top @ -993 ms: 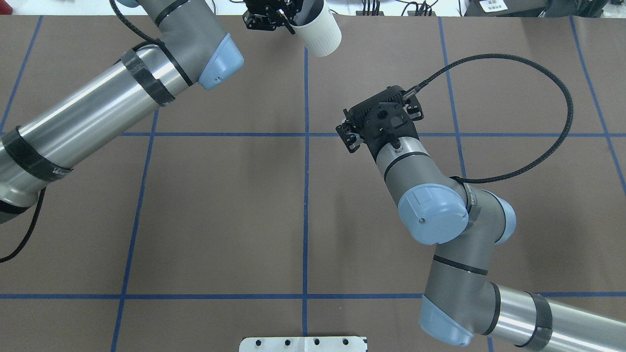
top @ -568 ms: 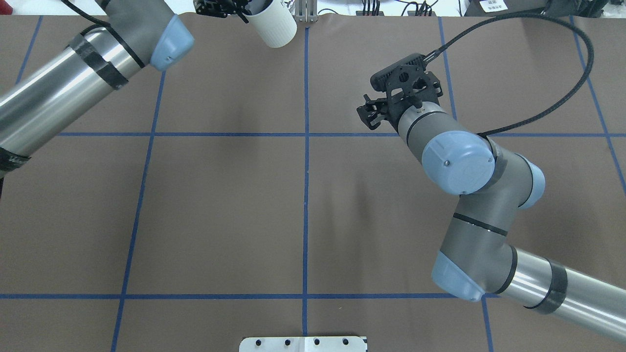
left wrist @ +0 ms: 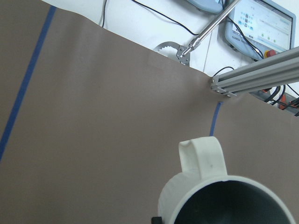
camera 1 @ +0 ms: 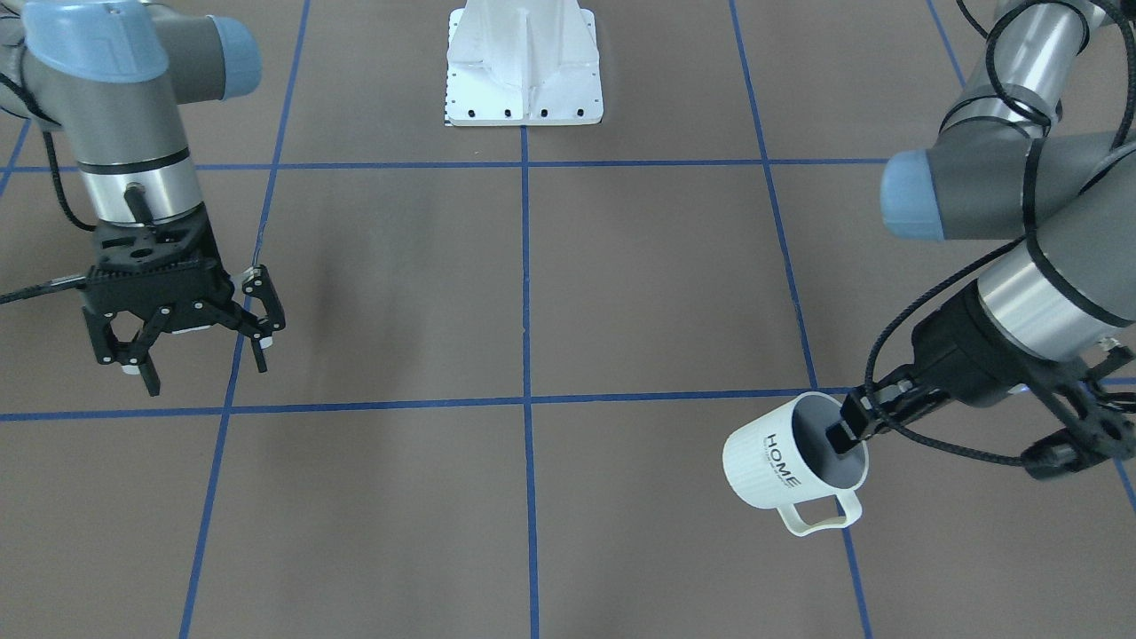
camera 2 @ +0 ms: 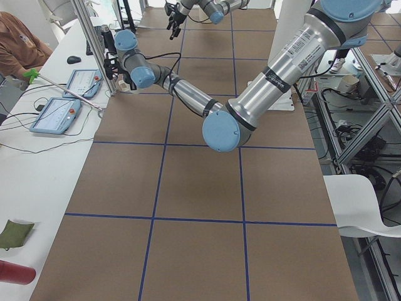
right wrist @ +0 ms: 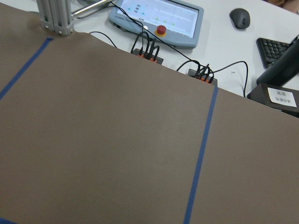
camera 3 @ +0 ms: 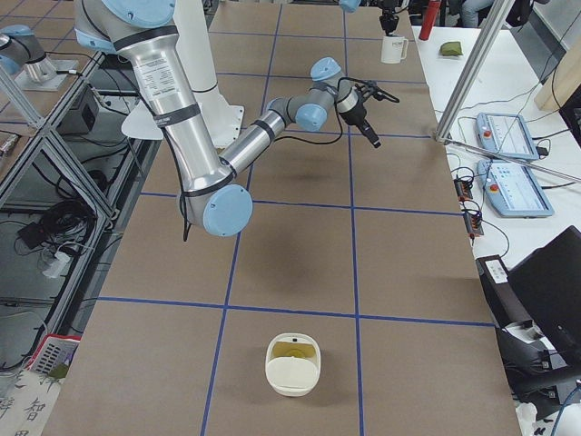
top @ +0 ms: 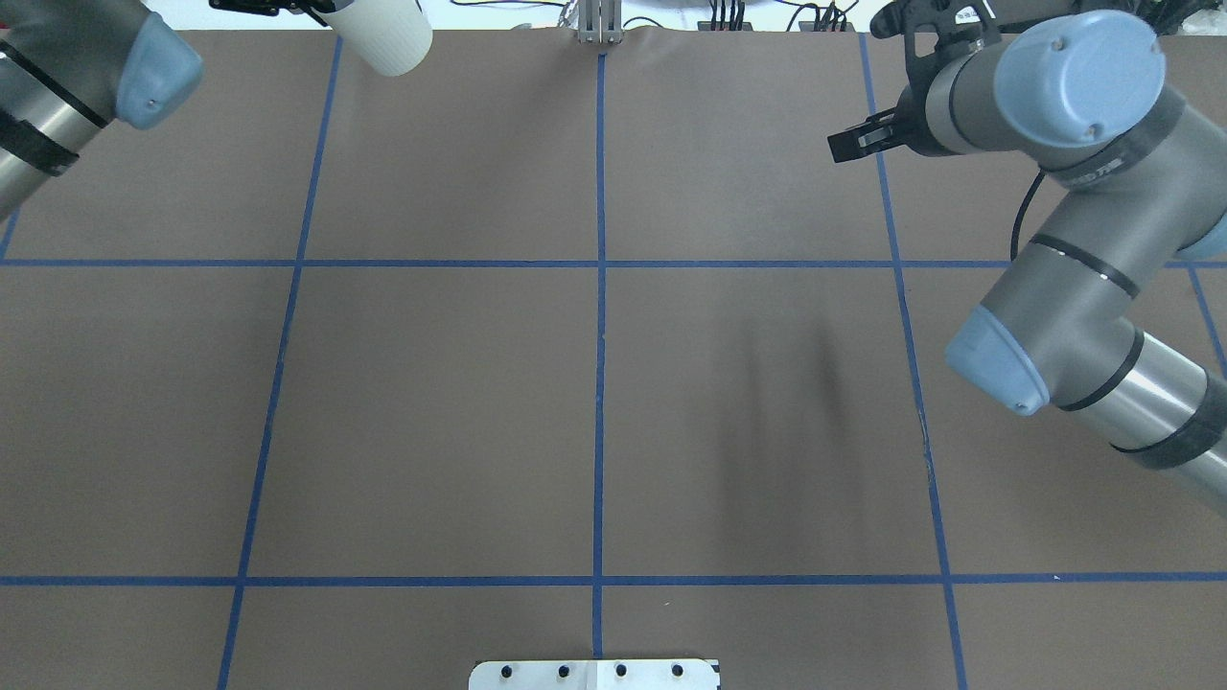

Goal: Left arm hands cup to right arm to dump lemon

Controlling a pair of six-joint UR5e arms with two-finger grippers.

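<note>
Next, my left gripper lets go of the white cup on the brown table [camera 1: 916, 283] under my left arm, between the long blue tape lines.
The white "HOME" cup [camera 1: 777, 466] hangs tilted above the table. My left gripper [camera 1: 852, 426] is shut on its rim, with one finger inside the dark grey interior. No lemon shows inside it in the left wrist view [left wrist: 224, 200]. In the overhead view the cup [top: 379, 34] is at the far left edge. My right gripper [camera 1: 206, 373] is open and empty, far from the cup; it is at the far right in the overhead view [top: 858, 142]. A yellow-green lemon slice [camera 3: 292, 349] lies in a white bowl [camera 3: 292, 374] at the table's right end.
The robot's white base plate [camera 1: 524, 80] stands at the middle of the near edge. An aluminium post [top: 596, 24] stands at the far edge. Operator tablets [right wrist: 156, 21] and cables lie beyond that edge. Blue tape lines cross the brown table.
My left arm has carried the cup leftward along the far edge. My right arm has swung away from the middle to the far right, with its gripper still open.
</note>
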